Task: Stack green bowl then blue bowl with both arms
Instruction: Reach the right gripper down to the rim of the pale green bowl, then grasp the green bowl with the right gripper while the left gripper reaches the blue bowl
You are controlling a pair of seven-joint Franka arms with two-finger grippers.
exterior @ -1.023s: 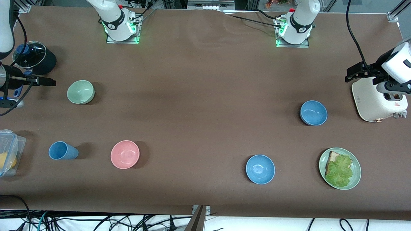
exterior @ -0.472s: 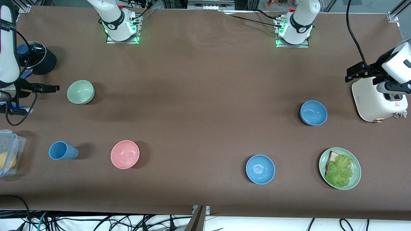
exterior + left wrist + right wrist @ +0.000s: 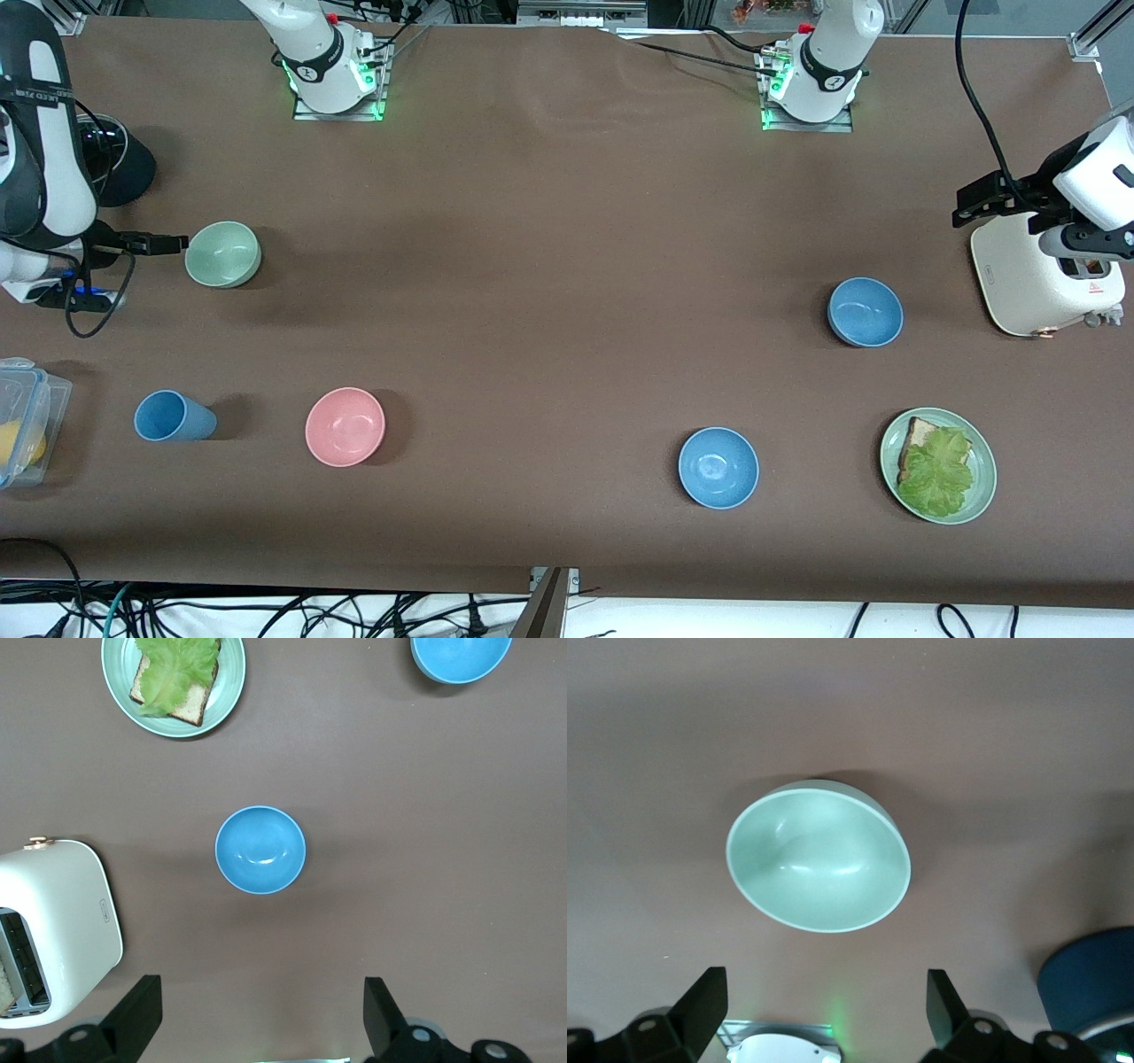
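My right gripper is going to the pale green bowl next. It should close on the pale green bowl's rim (image 3: 188, 245) (image 3: 907, 888), on the side toward the black lidded pot.
The pale green bowl (image 3: 223, 254) (image 3: 819, 856) stands upright and empty toward the right arm's end of the table. My right gripper (image 3: 168, 242) (image 3: 826, 988) hangs open over bare table beside the bowl, well above its rim, with nothing between its fingers. The muted blue bowl (image 3: 866, 312) (image 3: 260, 850) sits empty beside the toaster, toward the left arm's end. My left gripper (image 3: 961, 206) (image 3: 261, 988) is open and empty, up in the air over the toaster's edge, and this arm waits.
A brighter blue bowl (image 3: 718, 468) and a green plate (image 3: 988, 461) of bread and lettuce lie nearer the camera. A pink bowl (image 3: 345, 426), blue cup (image 3: 173, 416) and clear container (image 3: 27, 416) lie near the green bowl. A white toaster (image 3: 1036, 275) and black lidded pot (image 3: 120, 168) flank the table.
My right gripper has slid toward the green bowl and now hangs well above its rim. The left arm and all the bowls have stayed put.
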